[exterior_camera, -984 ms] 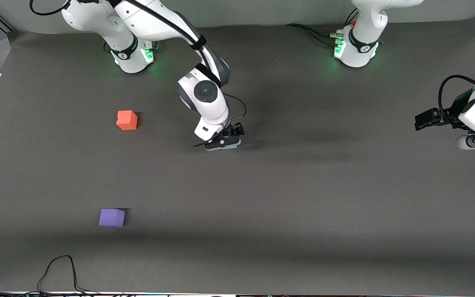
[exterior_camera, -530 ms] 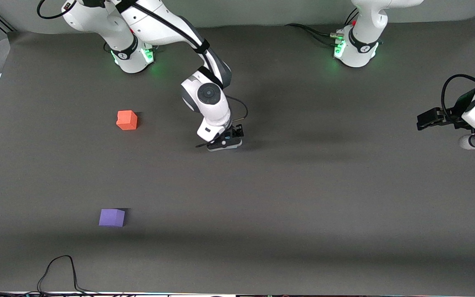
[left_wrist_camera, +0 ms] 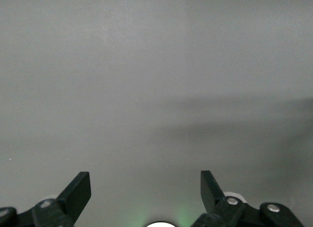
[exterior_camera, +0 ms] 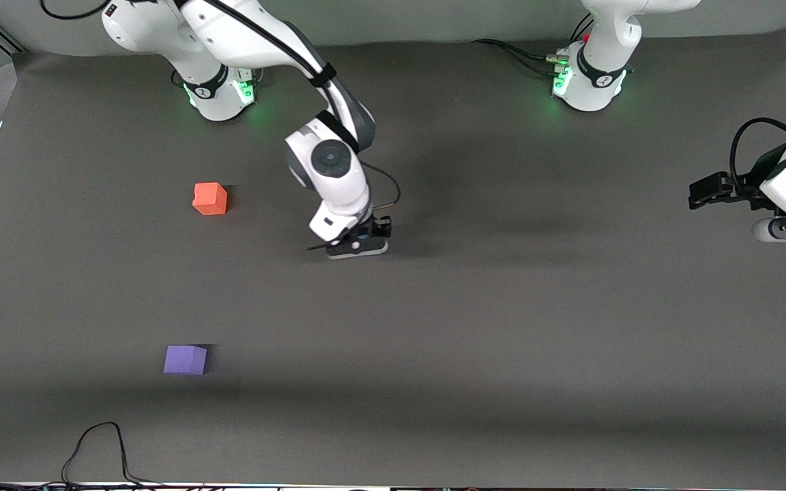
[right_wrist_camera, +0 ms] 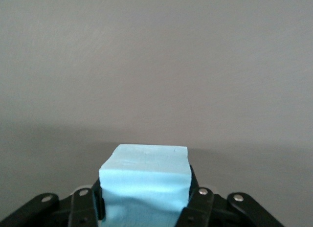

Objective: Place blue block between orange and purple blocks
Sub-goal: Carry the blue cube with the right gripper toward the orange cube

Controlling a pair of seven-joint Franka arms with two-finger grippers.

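Observation:
My right gripper will let go of the blue block on the mat, about halfway point(exterior_camera: 205, 274) between the orange block and the purple block.
My right gripper point(exterior_camera: 359, 249) is over the middle of the grey mat point(exterior_camera: 502, 307) and is shut on the blue block point(right_wrist_camera: 144, 185), which fills the space between its fingers in the right wrist view; in the front view the block is hidden under the hand. The orange block point(exterior_camera: 210, 198) sits toward the right arm's end of the table. The purple block point(exterior_camera: 185, 359) lies nearer the front camera than the orange one, well apart from it. My left gripper point(exterior_camera: 703, 191) waits open and empty above the left arm's end of the table; its fingers point(left_wrist_camera: 76, 192) show only bare mat between them.
A black cable point(exterior_camera: 99, 447) loops on the mat's edge nearest the front camera, close to the purple block. The right arm's base point(exterior_camera: 219, 88) and the left arm's base point(exterior_camera: 591, 82) stand along the edge farthest from the front camera.
My right gripper has shifted with the blue block a little toward the right arm's end and toward the front camera. The left arm has barely moved. The orange and purple blocks have not moved.

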